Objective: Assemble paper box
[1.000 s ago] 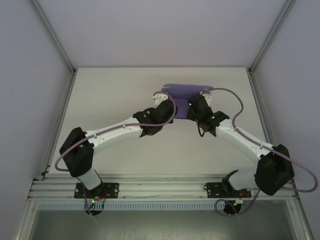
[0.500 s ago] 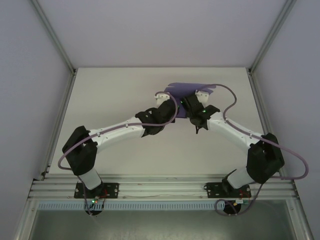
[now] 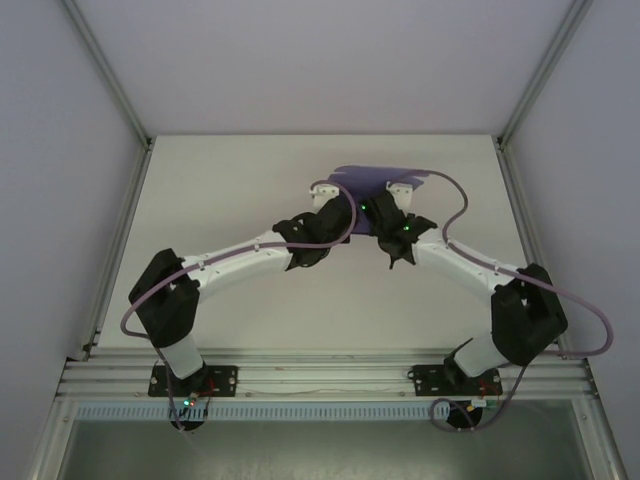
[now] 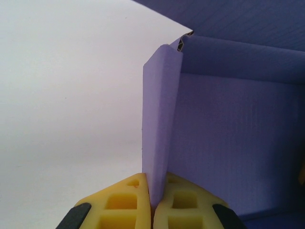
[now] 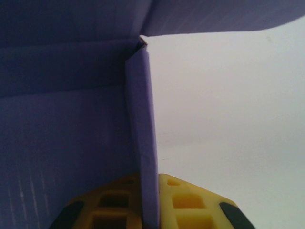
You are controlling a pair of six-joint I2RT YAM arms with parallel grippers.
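Next, I let go of the purple paper box, now at the table's far middle, with my left gripper on the white table (image 3: 341, 254) between my arms, a little nearer the rail.
The purple paper box (image 3: 372, 178) is held up above the far middle of the table, partly folded, with its side walls upright and a flap spread out behind. My left gripper (image 4: 156, 185) is shut on the box's left wall (image 4: 159, 119), which stands edge-on between the yellow fingertips. On the other side, my right gripper (image 5: 151, 187) pinches the right wall (image 5: 143, 124) between its pads. In the top view the left gripper (image 3: 323, 198) and the right gripper (image 3: 386, 198) meet at the box's near side and hide much of it.
The white table (image 3: 230, 180) spreads left and right of the box. Metal frame posts (image 3: 110, 95) rise at the back corners, with plain walls around. A rail (image 3: 320, 375) with both arm bases runs along the near edge.
My right arm has swung in a little, its elbow moving left, and its gripper now sits slightly further left. The left arm has shifted slightly, still holding its wall.
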